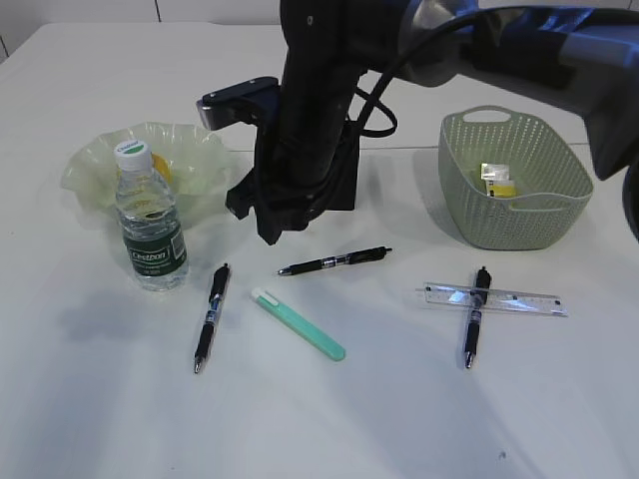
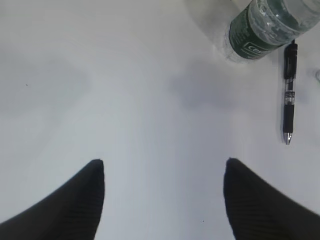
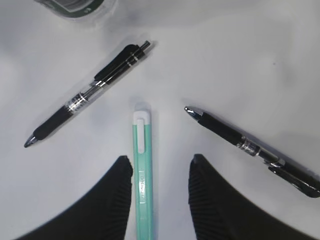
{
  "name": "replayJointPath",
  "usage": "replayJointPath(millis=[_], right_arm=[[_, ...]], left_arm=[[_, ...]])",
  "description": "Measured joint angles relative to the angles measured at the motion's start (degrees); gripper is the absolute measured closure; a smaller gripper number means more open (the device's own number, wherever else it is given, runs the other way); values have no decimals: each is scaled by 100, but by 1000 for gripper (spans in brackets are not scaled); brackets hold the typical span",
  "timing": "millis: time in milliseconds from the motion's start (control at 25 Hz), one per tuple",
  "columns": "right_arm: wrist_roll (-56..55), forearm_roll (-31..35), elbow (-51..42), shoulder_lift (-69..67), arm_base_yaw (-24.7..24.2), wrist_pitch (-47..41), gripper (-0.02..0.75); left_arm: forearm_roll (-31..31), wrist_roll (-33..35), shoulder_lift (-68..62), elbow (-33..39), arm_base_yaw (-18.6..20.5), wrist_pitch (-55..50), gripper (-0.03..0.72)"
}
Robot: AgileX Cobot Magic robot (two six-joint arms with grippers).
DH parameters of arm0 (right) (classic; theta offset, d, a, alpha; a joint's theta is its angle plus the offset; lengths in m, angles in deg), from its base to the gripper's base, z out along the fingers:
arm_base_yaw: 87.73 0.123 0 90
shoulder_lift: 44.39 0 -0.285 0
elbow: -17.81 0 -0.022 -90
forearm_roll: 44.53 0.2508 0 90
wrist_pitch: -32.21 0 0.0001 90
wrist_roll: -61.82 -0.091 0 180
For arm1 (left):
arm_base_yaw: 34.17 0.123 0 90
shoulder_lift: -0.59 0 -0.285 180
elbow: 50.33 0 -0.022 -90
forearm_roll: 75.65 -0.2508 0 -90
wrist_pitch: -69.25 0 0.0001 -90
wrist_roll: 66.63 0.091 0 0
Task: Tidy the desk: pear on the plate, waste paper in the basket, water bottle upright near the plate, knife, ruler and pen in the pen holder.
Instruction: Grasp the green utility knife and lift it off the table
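The robot's right gripper will next move down to the teal knife and close across its white slider [image 1: 276, 306] [image 3: 141, 145], near the white end of the knife.
The teal knife [image 1: 298, 323] lies flat on the white desk [image 1: 80, 399]. In the right wrist view the knife [image 3: 142, 165] shows between the jaws of my right gripper [image 3: 161, 159], close to the left finger. That gripper [image 1: 268, 230] hangs open above it. One pen [image 1: 212, 317] lies left of the knife, another pen [image 1: 334, 261] behind it, and a third pen [image 1: 472, 317] crosses the clear ruler [image 1: 519, 302]. The water bottle [image 1: 152, 225] stands upright before the plate [image 1: 95, 165], where the yellow pear [image 1: 163, 168] peeks out. Waste paper [image 1: 497, 180] sits in the basket [image 1: 539, 225]. My left gripper [image 2: 163, 161] is open over bare desk.
The black pen holder [image 1: 344, 180] stands behind my right arm, mostly hidden by it. In the left wrist view the bottle [image 2: 265, 30] and a pen [image 2: 288, 95] lie ahead to the right. The left arm is out of the exterior view.
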Motion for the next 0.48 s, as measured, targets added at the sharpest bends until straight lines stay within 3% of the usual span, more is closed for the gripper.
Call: replayJointPath(millis=[480], right_arm=[[-164, -298, -11, -554, 460, 0, 445]], left_arm=[[0, 0, 0, 0, 0, 0, 161]])
